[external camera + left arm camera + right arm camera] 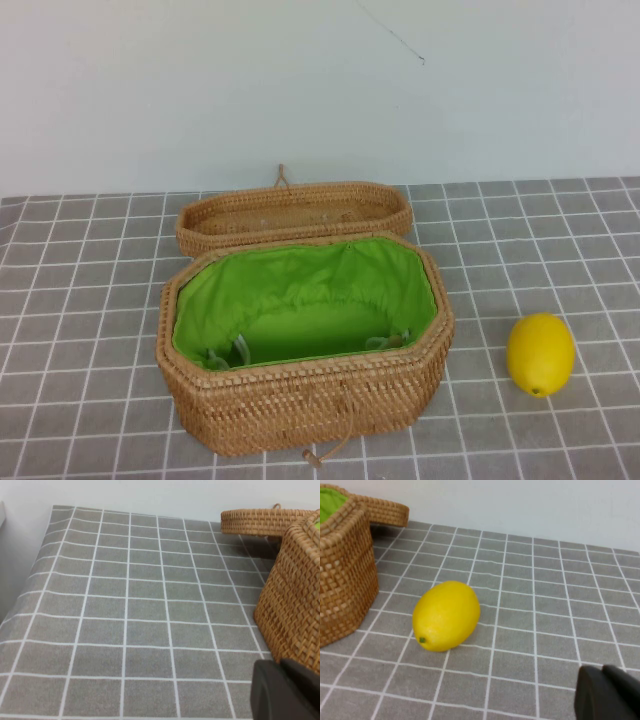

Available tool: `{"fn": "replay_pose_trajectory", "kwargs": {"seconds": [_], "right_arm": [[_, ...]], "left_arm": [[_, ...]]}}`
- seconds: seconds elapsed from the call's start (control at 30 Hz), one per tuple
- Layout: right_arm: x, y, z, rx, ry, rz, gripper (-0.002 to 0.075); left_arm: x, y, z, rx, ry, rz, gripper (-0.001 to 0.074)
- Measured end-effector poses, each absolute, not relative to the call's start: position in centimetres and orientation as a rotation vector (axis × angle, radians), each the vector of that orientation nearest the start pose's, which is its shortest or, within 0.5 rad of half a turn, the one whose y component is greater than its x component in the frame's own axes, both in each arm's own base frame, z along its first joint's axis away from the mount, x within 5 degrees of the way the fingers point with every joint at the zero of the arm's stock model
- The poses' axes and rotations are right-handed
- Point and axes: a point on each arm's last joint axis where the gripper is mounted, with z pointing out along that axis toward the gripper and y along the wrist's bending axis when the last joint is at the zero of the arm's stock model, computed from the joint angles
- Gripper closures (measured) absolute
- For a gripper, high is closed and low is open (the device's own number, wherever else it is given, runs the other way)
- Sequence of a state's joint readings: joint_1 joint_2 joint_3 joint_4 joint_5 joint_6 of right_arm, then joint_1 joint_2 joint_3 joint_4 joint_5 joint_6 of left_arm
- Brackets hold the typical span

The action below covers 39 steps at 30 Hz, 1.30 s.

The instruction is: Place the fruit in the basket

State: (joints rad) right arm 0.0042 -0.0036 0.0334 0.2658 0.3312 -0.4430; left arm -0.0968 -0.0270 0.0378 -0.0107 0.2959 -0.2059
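Observation:
The yellow lemon beside the basket is next for my right gripper, which should go to it and close on the lemon's middle (pixel 541 351) (pixel 447 615).
A bright yellow lemon (pixel 540 354) lies on the grey checked cloth to the right of the basket; it also shows in the right wrist view (pixel 446 615). The basket (pixel 300 400) is a deep octagonal wicker box with green lining, open and empty, at the table's middle; its wall shows in the left wrist view (pixel 292 605) and the right wrist view (pixel 342 575). My left gripper (pixel 285 690) is shut and empty, low in front of the basket. My right gripper (pixel 607 695) is shut and empty, some way right of the lemon. Neither arm shows in the high view.
The shallow unlined wicker lid (pixel 293 214) lies right behind the basket, also in the left wrist view (pixel 260 520). A cord toggle (pixel 315 458) hangs at the basket's front. A white wall stands behind the table.

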Motion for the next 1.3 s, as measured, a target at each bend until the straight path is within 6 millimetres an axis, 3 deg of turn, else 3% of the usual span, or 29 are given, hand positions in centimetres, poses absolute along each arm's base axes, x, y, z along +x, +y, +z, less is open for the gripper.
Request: {"fn": "replay_pose_trajectory", "kwargs": {"seconds": [1.3], "right_arm": [[5.50, 0.82, 17.71, -0.195, 1.779, -0.022, 0.0729]], "left_arm": [[5.34, -0.54, 17.53, -0.104, 1.791, -0.226, 0.0734]]}}
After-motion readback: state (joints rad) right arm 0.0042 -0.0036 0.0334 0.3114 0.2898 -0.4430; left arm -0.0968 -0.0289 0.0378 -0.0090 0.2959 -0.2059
